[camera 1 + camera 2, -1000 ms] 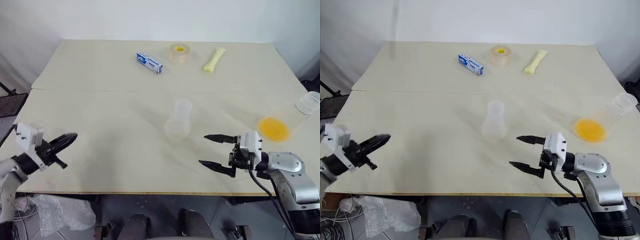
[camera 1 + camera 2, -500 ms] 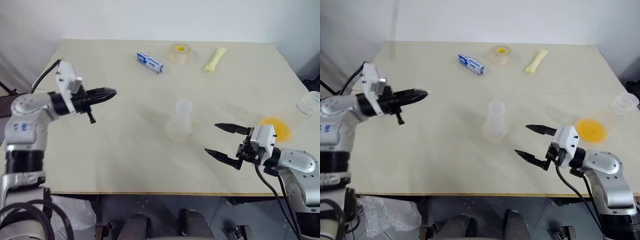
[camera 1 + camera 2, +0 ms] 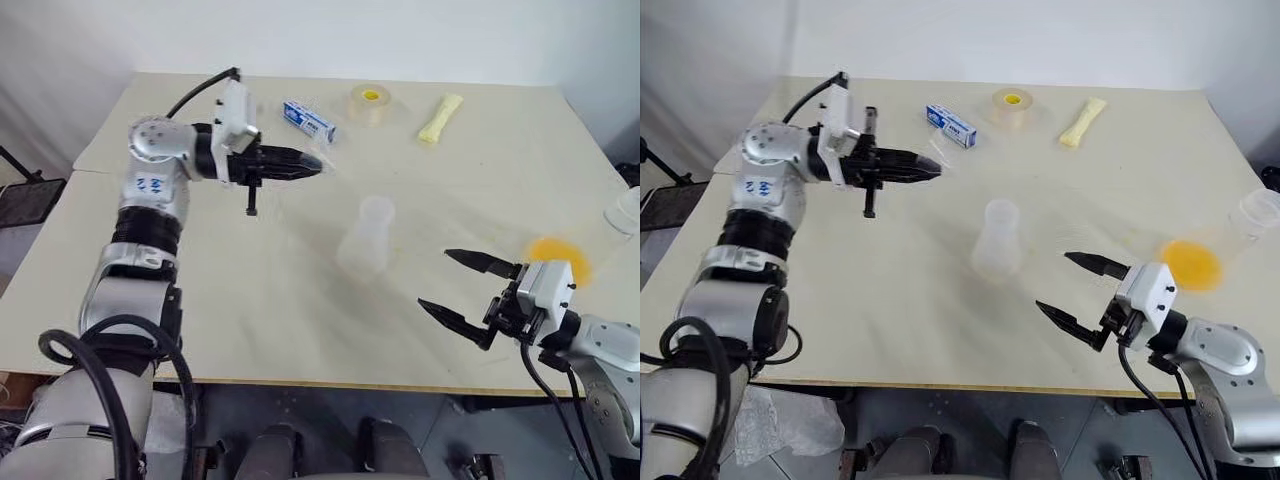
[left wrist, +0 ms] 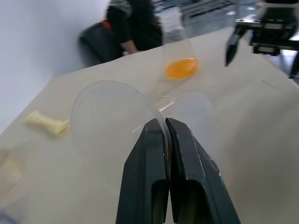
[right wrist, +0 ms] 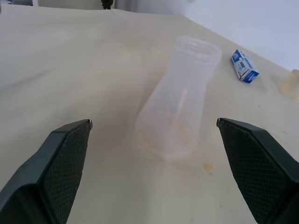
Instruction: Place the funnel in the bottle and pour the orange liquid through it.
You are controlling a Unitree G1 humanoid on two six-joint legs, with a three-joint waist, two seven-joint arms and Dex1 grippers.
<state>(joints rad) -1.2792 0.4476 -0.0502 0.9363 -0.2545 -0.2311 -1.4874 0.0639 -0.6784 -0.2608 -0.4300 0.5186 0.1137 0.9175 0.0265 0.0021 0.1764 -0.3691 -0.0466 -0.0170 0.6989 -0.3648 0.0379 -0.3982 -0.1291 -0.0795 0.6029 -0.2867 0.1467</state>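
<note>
The robot's left gripper will release the clear funnel in the open neck of the conical bottle (image 3: 378, 203) that stands in the middle of the table.
My left gripper (image 3: 316, 166) is shut on the rim of the clear funnel (image 4: 105, 123) and holds it in the air, pointing sideways, to the left of and behind the bottle. The bottle (image 3: 365, 236) is clear and conical and stands upright mid-table with its neck open. My right gripper (image 3: 434, 278) hovers open and empty at the bottle's front right, with the bottle (image 5: 180, 100) straight ahead between its jaws. The orange liquid (image 3: 555, 258) pools in a larger clear flask (image 3: 1252, 215) standing upright near the table's right edge.
At the back of the table (image 3: 200, 320) lie a blue and white box (image 3: 308, 120), a tape roll with a yellow centre (image 3: 371, 103) and a pale yellow packet (image 3: 441, 118). A person in dark clothing (image 4: 131, 23) sits beyond the table's right side.
My left arm has swung up from the table's front left and across to the right, carrying the funnel towards the bottle. The right gripper has risen slightly and stays open.
</note>
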